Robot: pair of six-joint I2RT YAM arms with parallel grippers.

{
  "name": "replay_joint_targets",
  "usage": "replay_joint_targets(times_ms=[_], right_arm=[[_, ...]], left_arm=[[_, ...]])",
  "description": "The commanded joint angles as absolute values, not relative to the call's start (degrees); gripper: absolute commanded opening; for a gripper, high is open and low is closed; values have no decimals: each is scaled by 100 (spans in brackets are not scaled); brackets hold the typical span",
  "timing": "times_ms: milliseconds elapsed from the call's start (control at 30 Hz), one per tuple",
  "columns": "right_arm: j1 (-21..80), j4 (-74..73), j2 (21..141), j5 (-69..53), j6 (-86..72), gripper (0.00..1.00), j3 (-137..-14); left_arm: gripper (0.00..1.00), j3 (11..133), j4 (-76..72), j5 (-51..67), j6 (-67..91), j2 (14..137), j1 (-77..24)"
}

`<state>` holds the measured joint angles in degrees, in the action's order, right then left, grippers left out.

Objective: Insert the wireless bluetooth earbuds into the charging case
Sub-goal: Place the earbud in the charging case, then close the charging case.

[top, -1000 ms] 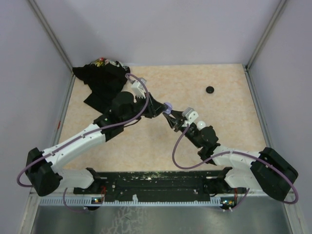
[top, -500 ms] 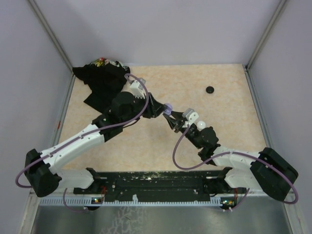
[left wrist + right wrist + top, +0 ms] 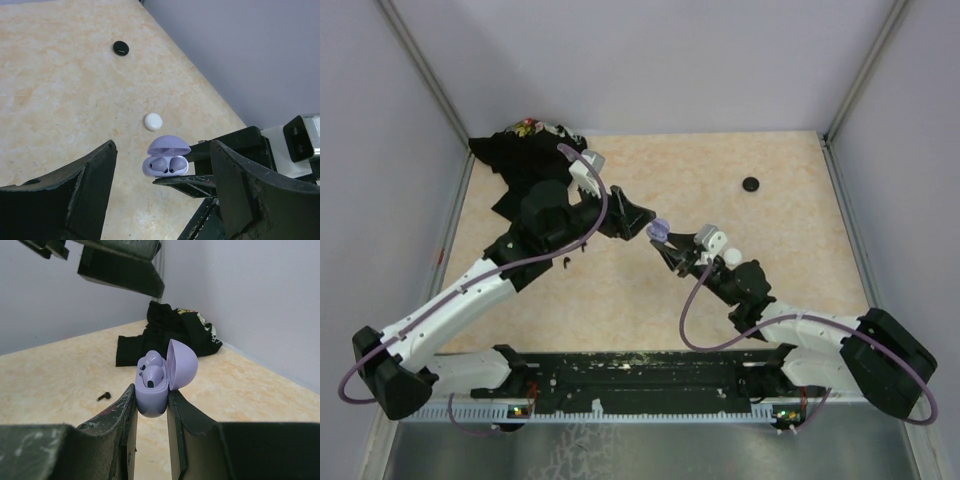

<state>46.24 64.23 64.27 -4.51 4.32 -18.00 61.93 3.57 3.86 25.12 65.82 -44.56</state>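
The lavender charging case, now held above the table, will go down close beside the white disc (image 3: 742, 262), facing away from the black cloth, set there by my right gripper.
My right gripper (image 3: 151, 402) is shut on the lavender charging case (image 3: 152, 390), holding it above the table with its lid (image 3: 181, 363) flipped open. Two lavender earbuds (image 3: 154, 375) sit side by side in the case's wells (image 3: 161, 165). The left gripper (image 3: 162, 150) stands open, one finger on each side of the case (image 3: 166, 159) and well apart from it. From above, the left gripper (image 3: 632, 215) is just left of the case (image 3: 660, 230) and the right gripper (image 3: 667, 247). A small dark earbud (image 3: 103, 396) lies loose on the table.
A black round disc (image 3: 751, 184) lies at the far right of the table, also in the left wrist view (image 3: 120, 48). A white disc (image 3: 153, 121) rests on the table beyond the case. A black cloth heap (image 3: 525, 165) fills the far left corner. Walls enclose the table.
The left gripper has opened wide and drawn back to the left, away from the case. The right gripper still holds the open case and has shifted slightly left.
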Motion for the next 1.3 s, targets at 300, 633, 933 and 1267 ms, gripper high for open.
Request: replay_joint_targets(times_ms=[300,633,933,1267], right_arm=[[3913,6758,6302,-2514,-902,0,-2289],[3803,7140,6582,-3032,-1461,0,-2472],[3593,7962,7147,-3345,-2152,0,-2493],[3384,8316,7663,-3474,-2638,0,-2420]], left_arm=[[89,6255,274,3147,2403,6640,-3781],[89,6179,-98,3886,2754,7021,-3686],[80,6083,-511,4590,2956,7114,-3683],[77,6024,-577,4727,2752,6889,-3666]])
